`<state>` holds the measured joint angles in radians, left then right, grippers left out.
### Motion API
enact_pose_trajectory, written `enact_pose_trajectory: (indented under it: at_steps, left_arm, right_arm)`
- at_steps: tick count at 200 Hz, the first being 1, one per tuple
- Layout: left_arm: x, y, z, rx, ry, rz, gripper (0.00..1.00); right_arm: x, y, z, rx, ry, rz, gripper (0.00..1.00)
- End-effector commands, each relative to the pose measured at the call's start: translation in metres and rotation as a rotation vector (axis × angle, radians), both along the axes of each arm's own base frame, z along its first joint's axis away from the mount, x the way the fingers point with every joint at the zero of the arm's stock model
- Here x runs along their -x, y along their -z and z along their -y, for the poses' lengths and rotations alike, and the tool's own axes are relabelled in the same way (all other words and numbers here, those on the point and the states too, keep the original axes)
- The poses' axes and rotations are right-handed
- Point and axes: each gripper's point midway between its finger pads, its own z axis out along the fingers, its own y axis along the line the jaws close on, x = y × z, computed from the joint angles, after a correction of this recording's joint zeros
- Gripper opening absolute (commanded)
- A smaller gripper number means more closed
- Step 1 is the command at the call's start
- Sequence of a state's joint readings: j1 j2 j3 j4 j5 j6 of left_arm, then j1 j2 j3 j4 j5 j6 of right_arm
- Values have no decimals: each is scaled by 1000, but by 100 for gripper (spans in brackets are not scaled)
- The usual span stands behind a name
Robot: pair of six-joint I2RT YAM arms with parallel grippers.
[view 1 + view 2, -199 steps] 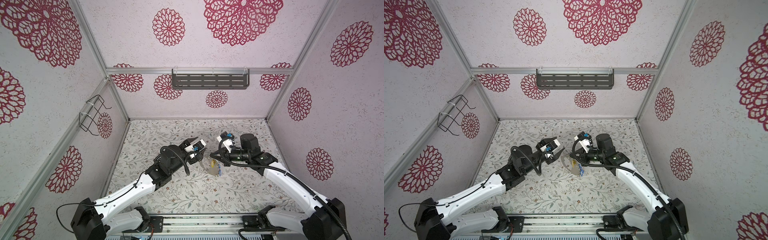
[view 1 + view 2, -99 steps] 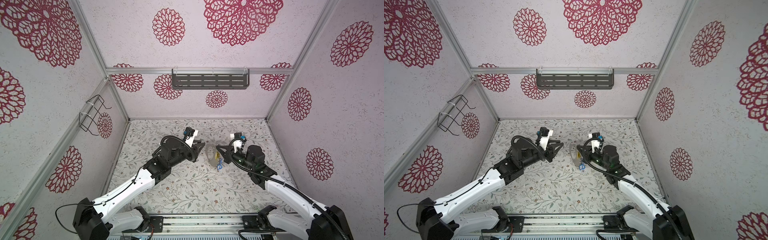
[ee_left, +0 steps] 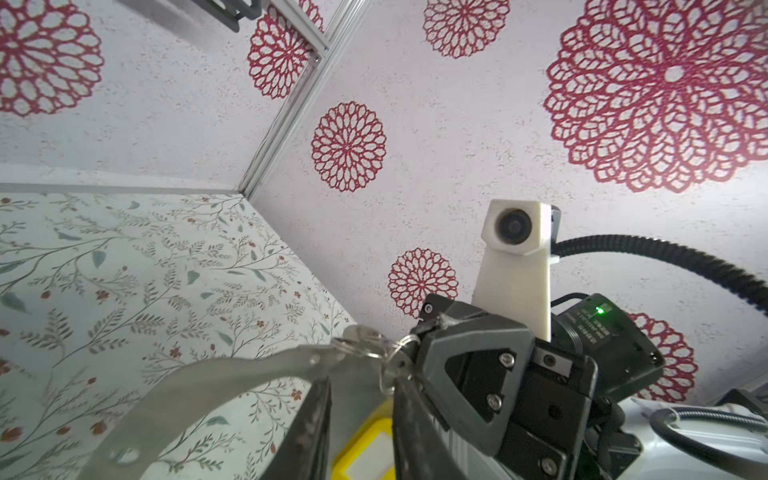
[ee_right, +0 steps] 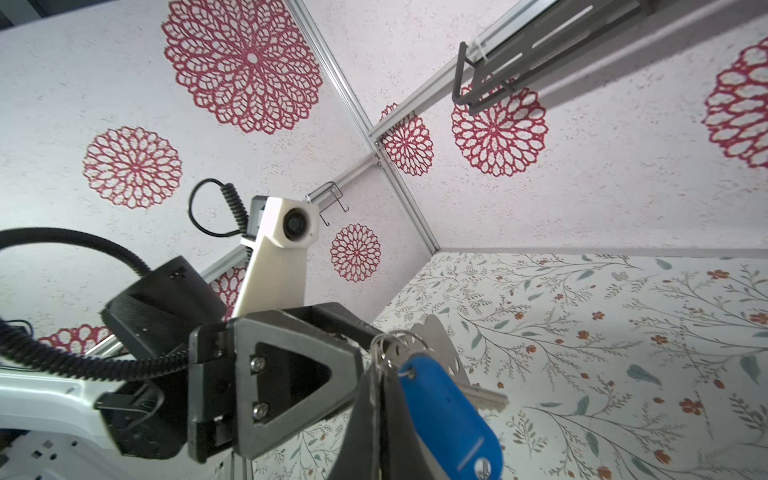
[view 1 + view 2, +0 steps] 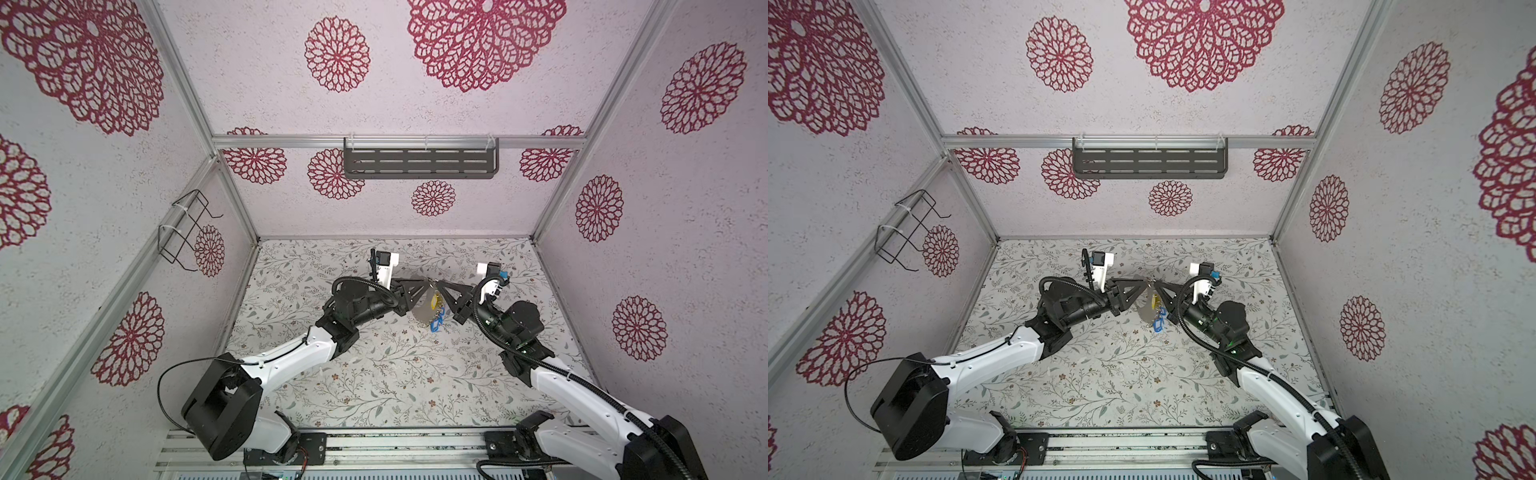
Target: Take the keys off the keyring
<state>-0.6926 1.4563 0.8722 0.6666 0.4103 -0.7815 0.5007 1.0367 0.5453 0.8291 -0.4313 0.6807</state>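
Next, my left gripper opens and pinches a silver loop (image 3: 390, 352), because it now spans the grey hoop below the silver loops at my right gripper's fingers.
The keyring (image 5: 420, 311) is a flat grey hoop held above the floral table between both arms. My left gripper (image 5: 427, 283) is shut across the hoop's band (image 3: 216, 374), which fills the gap between its fingers (image 3: 316, 424). My right gripper (image 5: 441, 284) is shut with its tip at the small silver loops (image 3: 399, 345) at the top of the hoop; in the right wrist view a thin strip of metal shows between its fingers (image 4: 365, 415). The keys hang below: a yellow tag (image 5: 435, 300), blue tags (image 5: 436, 326), and a silver key (image 4: 486, 401) behind a blue tag (image 4: 449, 419).
A dark slotted shelf (image 5: 419, 163) is fixed on the back wall. A black wire rack (image 5: 183, 230) hangs on the left wall. The floral table (image 5: 374, 374) lies below the raised grippers, with walls on three sides.
The left gripper came up to the keyring and closed partway from wide open. The right gripper stayed shut, turned its wrist and carried the ring a little toward the back wall.
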Motion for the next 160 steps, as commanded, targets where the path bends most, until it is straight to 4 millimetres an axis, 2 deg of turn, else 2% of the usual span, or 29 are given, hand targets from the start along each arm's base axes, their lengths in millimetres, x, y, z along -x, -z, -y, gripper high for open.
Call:
enact_pose_trajectory:
  at_steps: [1,34,77,126,160]
  left_arm:
    - [3,-39,-3,158,48,62,25]
    - [2,-40,0,175,67,54,21]
    - [4,-39,2,190,88,43,20]
    - [2,-30,11,198,120,6,20]
    - [3,-23,14,182,127,-6,26]
  right_arm:
    - [16,-45,3,-129,-45,122,0]
    - [15,-50,-2,-143,-68,121,0]
    - [9,-40,-9,-102,-42,97,0]
    - [5,-42,-15,-93,-37,97,0]
    - [3,-41,-16,-86,-26,98,0]
